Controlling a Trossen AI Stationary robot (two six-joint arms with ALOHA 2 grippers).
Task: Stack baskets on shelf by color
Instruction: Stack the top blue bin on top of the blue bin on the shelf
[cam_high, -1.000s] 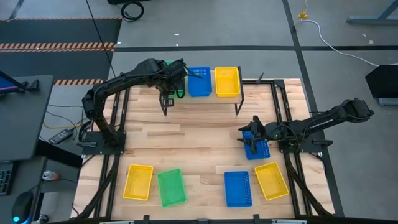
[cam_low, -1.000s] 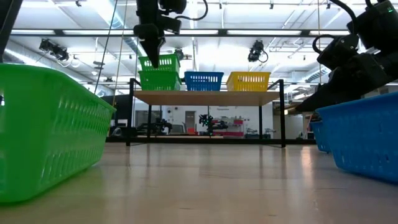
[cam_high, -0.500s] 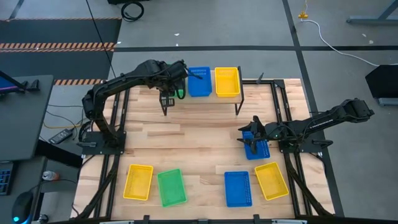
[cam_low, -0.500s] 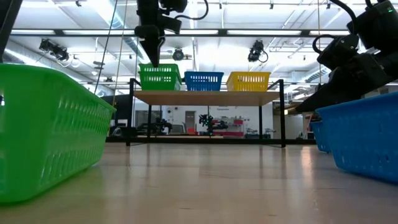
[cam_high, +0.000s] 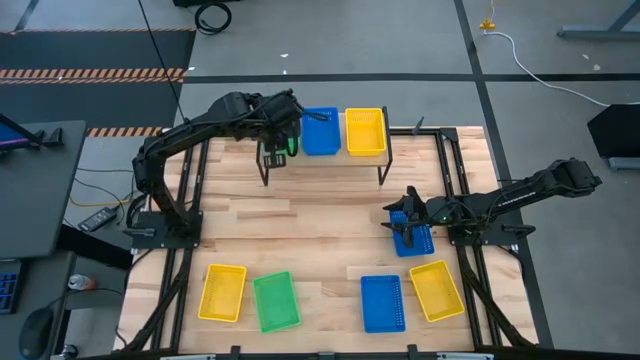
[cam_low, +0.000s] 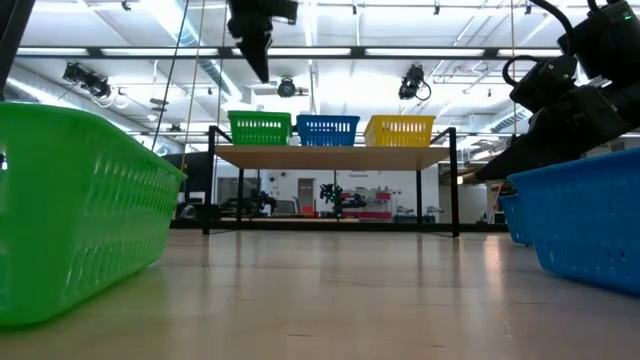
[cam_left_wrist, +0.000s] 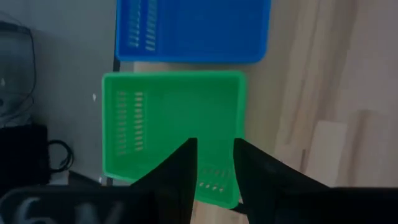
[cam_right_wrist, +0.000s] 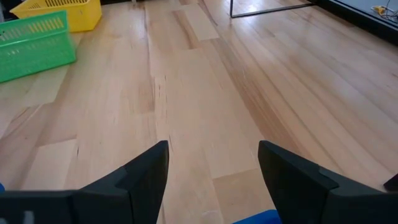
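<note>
I will next use my right gripper to grab the blue basket below it by the basket's near short edge (cam_high: 417, 252), the one that faces the front row of baskets.
On the shelf (cam_low: 330, 157) a green basket (cam_left_wrist: 168, 124), a blue basket (cam_high: 320, 130) and a yellow basket (cam_high: 364, 130) stand side by side on their bottoms. My left gripper (cam_left_wrist: 214, 168) hangs open above the green one (cam_low: 259, 128), clear of it, and in the low view it (cam_low: 262, 68) points down. My right gripper (cam_right_wrist: 214, 165) is open low over another blue basket (cam_high: 412, 240) at the table's right; a strip of blue shows under its fingers.
Near the table's front edge lie a yellow basket (cam_high: 222, 292), a green basket (cam_high: 275, 300), a blue basket (cam_high: 381, 302) and a second yellow basket (cam_high: 436, 290). Bare wood lies between them and the shelf.
My left gripper has opened and let go of a green basket that hung tilted over the green one on the shelf. That basket has dropped level into the lower one. The gripper has then risen clear above it.
</note>
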